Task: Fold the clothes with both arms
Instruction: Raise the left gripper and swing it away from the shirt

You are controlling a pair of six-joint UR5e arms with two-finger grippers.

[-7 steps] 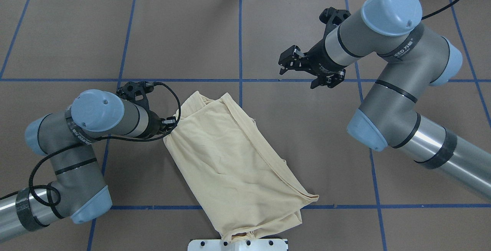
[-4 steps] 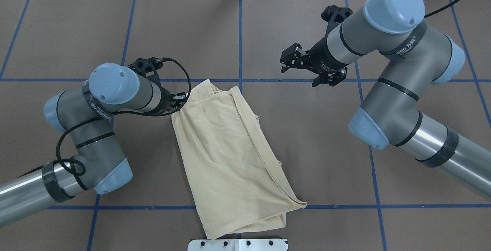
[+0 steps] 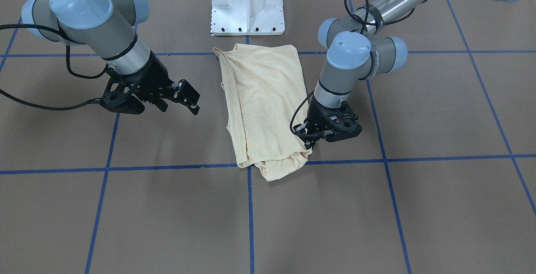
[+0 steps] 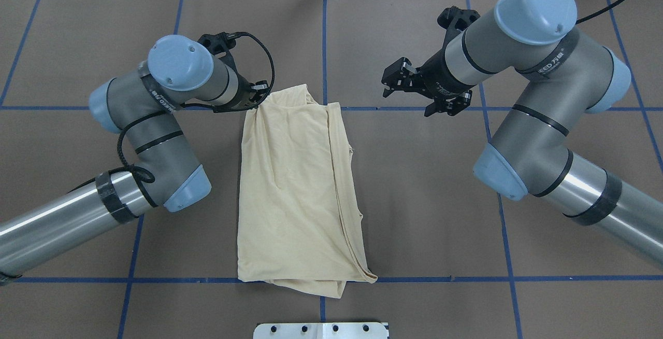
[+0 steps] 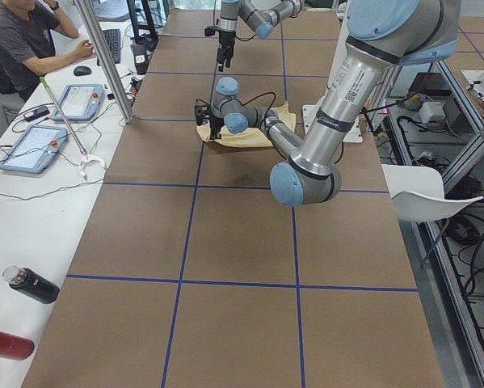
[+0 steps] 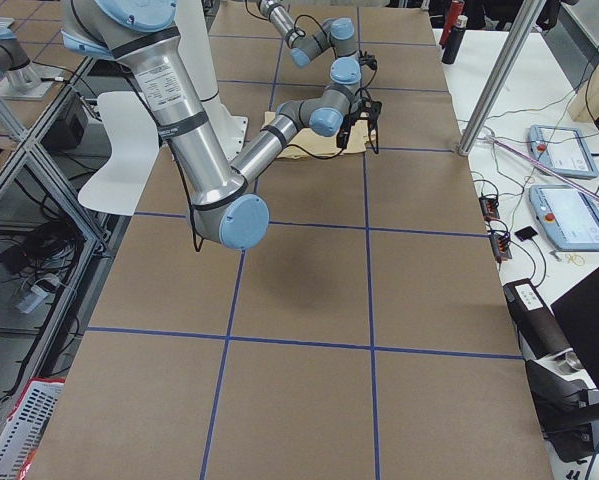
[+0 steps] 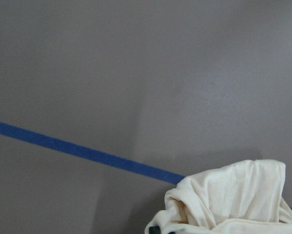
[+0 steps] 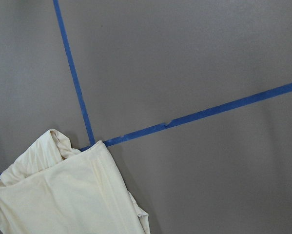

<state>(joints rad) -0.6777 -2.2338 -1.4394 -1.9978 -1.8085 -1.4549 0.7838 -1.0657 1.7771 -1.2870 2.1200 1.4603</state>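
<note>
Next, my left gripper lets go of the held corner of the T-shirt on the bare table (image 3: 332, 202) just past the far blue line.
The pale cream-yellow T-shirt (image 4: 295, 188) lies folded into a long strip in the middle of the table, running from near the robot's base to the far blue line. Its print and label are hidden. It also shows in the front view (image 3: 261, 98). My left gripper (image 4: 257, 96) is shut on the strip's far left corner, low at the table (image 3: 307, 139). Bunched fabric (image 7: 233, 200) fills the bottom of the left wrist view. My right gripper (image 4: 396, 77) is open and empty, raised to the right of the shirt's far end (image 3: 188, 98). The right wrist view shows that end (image 8: 63, 195).
The white pedestal base (image 3: 247, 1) stands just behind the shirt's near end. Blue tape lines (image 4: 414, 279) grid the brown table. In the left side view an operator (image 5: 23, 40), tablets and bottles (image 5: 31, 284) sit along the left table edge.
My left gripper has pulled the shirt's corner away from the robot and rightwards. The strip has swung from slanted to straight and slid off the base. My right gripper has barely moved.
</note>
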